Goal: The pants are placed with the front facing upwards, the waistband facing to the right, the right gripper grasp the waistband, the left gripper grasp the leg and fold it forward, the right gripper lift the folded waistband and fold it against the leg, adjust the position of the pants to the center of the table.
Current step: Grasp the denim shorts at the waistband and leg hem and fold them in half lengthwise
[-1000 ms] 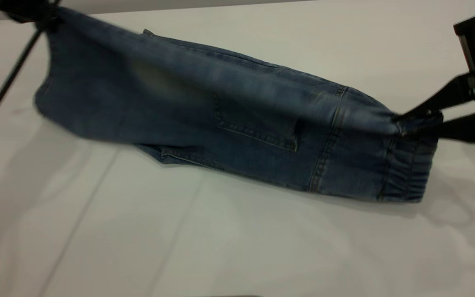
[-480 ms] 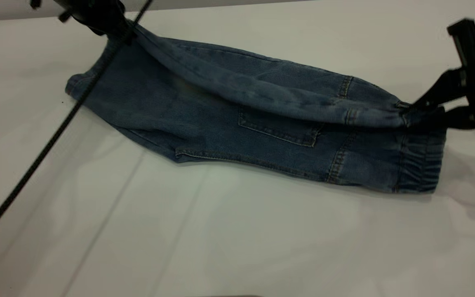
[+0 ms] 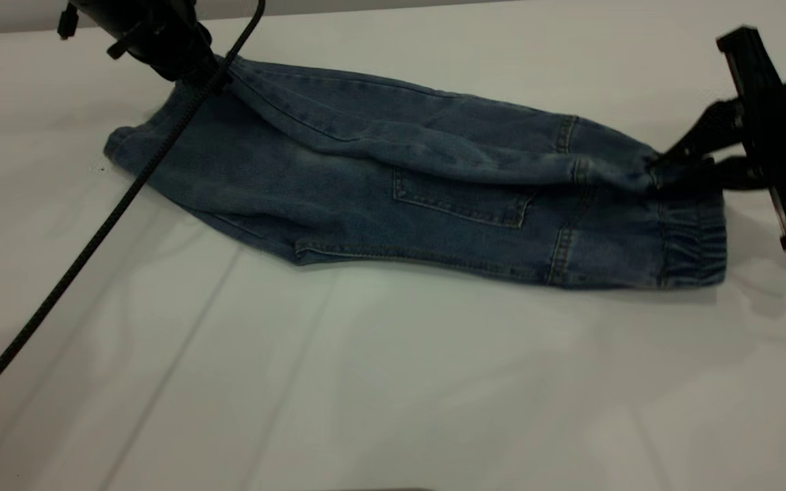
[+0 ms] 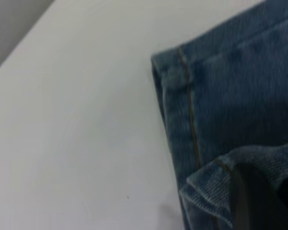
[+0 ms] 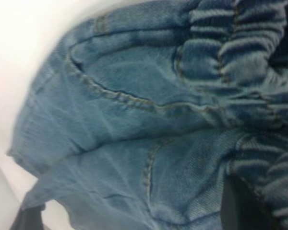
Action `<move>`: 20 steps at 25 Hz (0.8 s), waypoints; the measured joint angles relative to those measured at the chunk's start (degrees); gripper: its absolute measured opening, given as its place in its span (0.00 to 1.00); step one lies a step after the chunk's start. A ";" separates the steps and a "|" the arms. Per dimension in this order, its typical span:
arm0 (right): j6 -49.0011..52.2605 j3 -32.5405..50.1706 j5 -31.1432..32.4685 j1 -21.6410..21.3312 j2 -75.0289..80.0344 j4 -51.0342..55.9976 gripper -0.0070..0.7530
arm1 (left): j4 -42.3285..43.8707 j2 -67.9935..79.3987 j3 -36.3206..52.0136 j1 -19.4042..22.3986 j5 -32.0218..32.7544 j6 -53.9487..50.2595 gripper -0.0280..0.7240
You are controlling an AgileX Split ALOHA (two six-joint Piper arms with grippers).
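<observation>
The pants' upper leg is bunched up over the back pocket. I will lay that leg flat before my right gripper takes the waistband's near half (image 3: 695, 249) for the fold.
The blue denim pants (image 3: 379, 177) lie on the white table (image 3: 393, 382), folded lengthwise, with a back pocket facing up. The gathered waistband (image 3: 693, 239) points right. At the far left end, my left gripper (image 3: 198, 71) is shut on the upper leg's hem and holds it slightly raised. In the left wrist view the hem (image 4: 206, 187) bunches against one dark finger (image 4: 254, 203). My right gripper (image 3: 662, 170) is shut on the upper edge of the waistband. In the right wrist view the elastic ruffles (image 5: 240, 43) and a curved pocket seam fill the picture beside a finger (image 5: 235, 206).
The left arm's black cable (image 3: 93, 239) runs diagonally over the table's left side down to the near left edge. Bare white tabletop spreads in front of the pants. The table's far edge passes just behind the left gripper.
The pants hung stretched in the air a second ago; both grippers have come down and the cloth has settled onto the table. The left gripper moved right, slackening the upper layer.
</observation>
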 joint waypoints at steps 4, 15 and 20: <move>3.93 -0.58 -1.45 0.00 0.13 0.00 0.16 | -0.66 1.22 -2.86 0.00 -0.05 -3.08 0.16; 8.45 -3.86 -5.06 0.00 0.22 0.00 0.48 | -0.82 3.21 -4.46 0.00 -0.75 -12.11 0.40; 3.16 -4.04 -2.79 0.00 0.27 0.00 0.53 | -0.82 3.27 -4.46 0.04 -1.16 -14.07 0.42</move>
